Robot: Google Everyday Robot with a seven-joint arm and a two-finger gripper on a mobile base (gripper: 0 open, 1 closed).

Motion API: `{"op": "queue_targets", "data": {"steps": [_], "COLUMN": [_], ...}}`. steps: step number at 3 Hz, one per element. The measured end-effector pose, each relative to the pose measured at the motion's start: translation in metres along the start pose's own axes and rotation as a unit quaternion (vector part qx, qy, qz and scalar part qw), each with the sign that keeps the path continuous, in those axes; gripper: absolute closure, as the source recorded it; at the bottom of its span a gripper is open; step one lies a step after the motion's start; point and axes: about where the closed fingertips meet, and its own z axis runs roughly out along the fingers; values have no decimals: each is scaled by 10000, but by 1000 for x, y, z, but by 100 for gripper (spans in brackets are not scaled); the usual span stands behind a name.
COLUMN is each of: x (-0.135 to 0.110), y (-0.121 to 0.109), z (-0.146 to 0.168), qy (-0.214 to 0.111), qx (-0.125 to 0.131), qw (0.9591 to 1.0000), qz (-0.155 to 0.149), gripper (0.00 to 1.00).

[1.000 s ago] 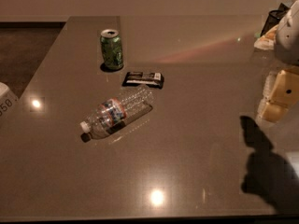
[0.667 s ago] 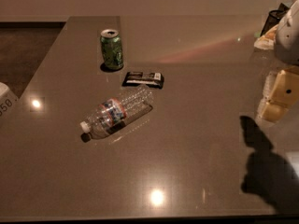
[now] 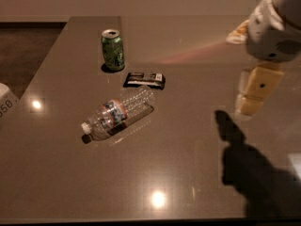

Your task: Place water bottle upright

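Note:
I will move my gripper to the water bottle's label band [image 3: 115, 112] next and close it there, around its middle.
The water bottle [image 3: 119, 113] lies on its side near the middle left of the brown table [image 3: 178, 173]. It is clear and ribbed, with a red-white-blue label band. Its white cap points to the lower left. My gripper [image 3: 250, 107] hangs above the table at the right, well away from the bottle and holding nothing that I can see. Its dark shadow falls on the table below it at the lower right.
A green soda can [image 3: 113, 50] stands upright at the back left. A flat dark packet [image 3: 144, 79] lies between the can and the bottle. A white object [image 3: 6, 102] sits at the left edge. The table's left edge drops to a dark floor.
My gripper and arm have shifted a little to the left, toward the table's middle. The bottle, can and packet have not moved.

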Motion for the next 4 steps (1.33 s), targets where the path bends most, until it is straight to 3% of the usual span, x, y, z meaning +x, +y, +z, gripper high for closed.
{"op": "queue_targets", "data": {"steps": [2, 3, 4], "x": [-63, -88, -121], "y": [-17, -19, -22], "z": [38, 58, 86], "qy": [-374, -538, -664], "qx": [-249, -412, -634], "qw": [9952, 9898, 9803], "qz": [-869, -1250, -1750], "gripper": [0, 0, 0]}}
